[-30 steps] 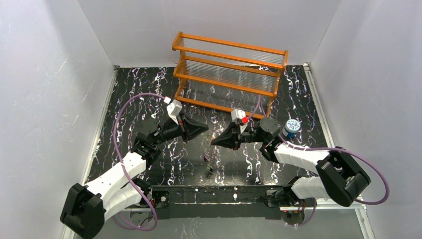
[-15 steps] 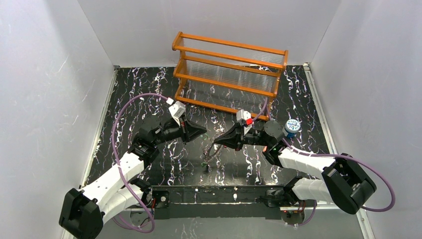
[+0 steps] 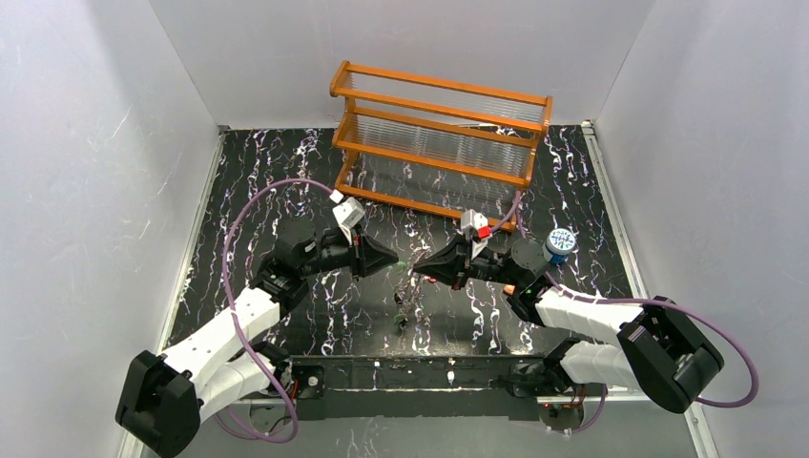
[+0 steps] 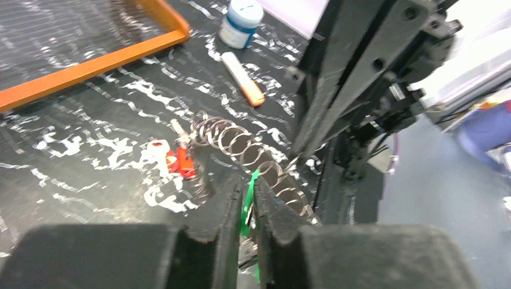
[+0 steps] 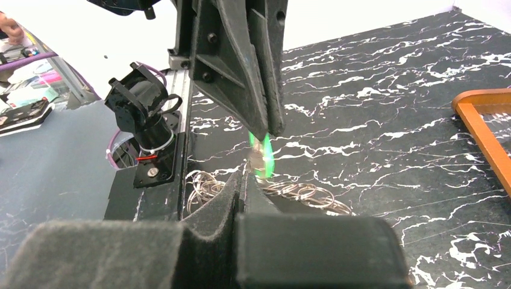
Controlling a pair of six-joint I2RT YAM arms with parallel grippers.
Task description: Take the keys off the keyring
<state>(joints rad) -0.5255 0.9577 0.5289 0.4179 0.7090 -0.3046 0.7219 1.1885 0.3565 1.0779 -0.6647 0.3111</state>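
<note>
The green key on the keyring's coil is in my left gripper, which should release it and take the coil at my right gripper's tip (image 4: pixel 290 165).
A green-headed key (image 4: pixel 247 195) is pinched in my shut left gripper (image 4: pixel 248 180). It also shows as a green key (image 5: pixel 263 155) just beyond my right gripper (image 5: pixel 244 176). The keyring (image 4: pixel 241 139) is a string of linked silvery rings. It runs from the red key (image 4: pixel 182 161) on the mat up to the right gripper's tip. The right jaws are pressed together on the ring string (image 5: pixel 301 194). In the top view the left gripper (image 3: pixel 395 259) and right gripper (image 3: pixel 419 271) meet tip to tip above the mat, and the rings (image 3: pixel 401 307) dangle below them.
An orange wooden rack (image 3: pixel 439 143) stands at the back of the marbled black mat. A blue-white jar (image 3: pixel 559 243) sits behind the right wrist. A clear tube with an orange cap (image 4: pixel 242 69) lies near the jar (image 4: pixel 240 21). The arms' base bar (image 3: pixel 420 367) runs along the near edge.
The left gripper's tip has come down and closer to the right gripper's tip. The right wrist has drawn back to the right. The ring string still hangs between them.
</note>
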